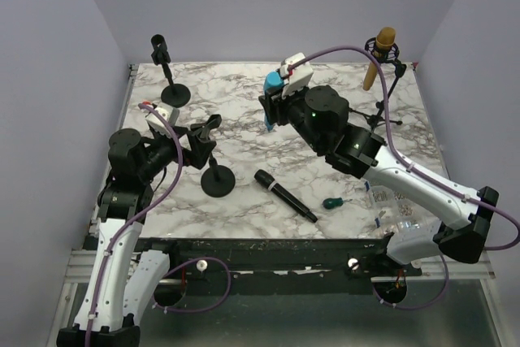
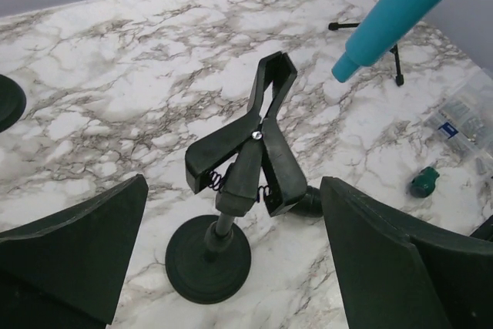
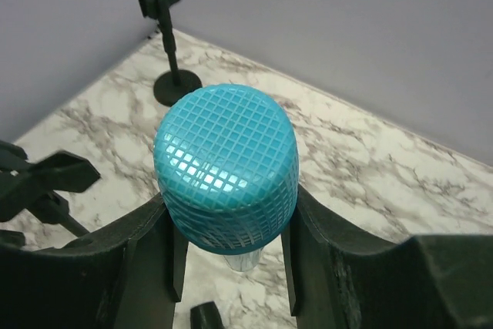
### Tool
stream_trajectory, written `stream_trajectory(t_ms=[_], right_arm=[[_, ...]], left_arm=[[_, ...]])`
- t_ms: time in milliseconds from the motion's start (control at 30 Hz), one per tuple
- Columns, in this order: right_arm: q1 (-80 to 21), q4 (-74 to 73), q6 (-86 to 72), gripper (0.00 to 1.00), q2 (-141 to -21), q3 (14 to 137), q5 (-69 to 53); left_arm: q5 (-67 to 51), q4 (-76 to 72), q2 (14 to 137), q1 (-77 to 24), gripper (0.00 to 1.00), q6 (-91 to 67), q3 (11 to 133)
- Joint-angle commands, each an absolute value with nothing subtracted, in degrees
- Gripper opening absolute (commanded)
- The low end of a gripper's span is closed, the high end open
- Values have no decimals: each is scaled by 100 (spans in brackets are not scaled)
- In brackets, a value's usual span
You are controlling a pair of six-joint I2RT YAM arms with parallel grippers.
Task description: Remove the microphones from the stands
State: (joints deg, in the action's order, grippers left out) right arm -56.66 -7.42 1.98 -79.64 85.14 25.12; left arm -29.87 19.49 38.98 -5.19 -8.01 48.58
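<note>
The blue microphone will go on the marble table (image 1: 299, 174) just behind the black microphone, from my right gripper.
My right gripper (image 1: 276, 107) is shut on a blue microphone (image 1: 270, 88) and holds it upright in the air above the middle of the table. Its mesh head fills the right wrist view (image 3: 223, 159) between the fingers. In the left wrist view its blue handle (image 2: 400, 5) hangs free at the upper right. A black clip stand (image 1: 216, 170) with an empty spring clip (image 2: 258, 140) stands at the left front. My left gripper (image 2: 231, 206) is open with its fingers on either side of the stand's stem, not touching it.
A black microphone (image 1: 284, 195) lies on the marble table (image 1: 244, 119) in front. A gold microphone (image 1: 380, 53) sits on a tripod stand at the back right. Another black stand (image 1: 168, 75) is at the back left. A green knob (image 1: 331, 202) and a bag of small parts (image 1: 394, 205) lie front right.
</note>
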Motion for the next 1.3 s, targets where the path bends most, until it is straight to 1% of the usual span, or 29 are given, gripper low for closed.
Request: stream_trajectory(t_ms=[0, 133, 333, 600, 800, 967, 1267], right_arm=[[-5696, -907, 230, 1, -7754, 8078, 3022], [-5704, -1174, 192, 1, -7754, 7824, 3120], [-5702, -1637, 212, 1, -7901, 7522, 3578], [-5695, -2913, 15, 1, -8679, 7442, 3712], [-5502, -3361, 17, 1, -9290, 7479, 3180], [-5048, -3656, -163, 1, -9958, 7556, 2401], [-4746, -3499, -56, 1, -10774, 7711, 2205]], left_arm=[[-3069, 2000, 3822, -492, 99, -835, 4746], [-3031, 2004, 3796, -492, 98, -835, 4738], [-2869, 1978, 3607, -492, 99, -844, 4692], [-2779, 1986, 3508, -492, 99, -866, 4685], [-2760, 1970, 3370, -492, 98, -871, 4668], [-2756, 1948, 3294, -492, 99, -905, 4649], [-2897, 1901, 3203, -500, 99, -967, 4647]])
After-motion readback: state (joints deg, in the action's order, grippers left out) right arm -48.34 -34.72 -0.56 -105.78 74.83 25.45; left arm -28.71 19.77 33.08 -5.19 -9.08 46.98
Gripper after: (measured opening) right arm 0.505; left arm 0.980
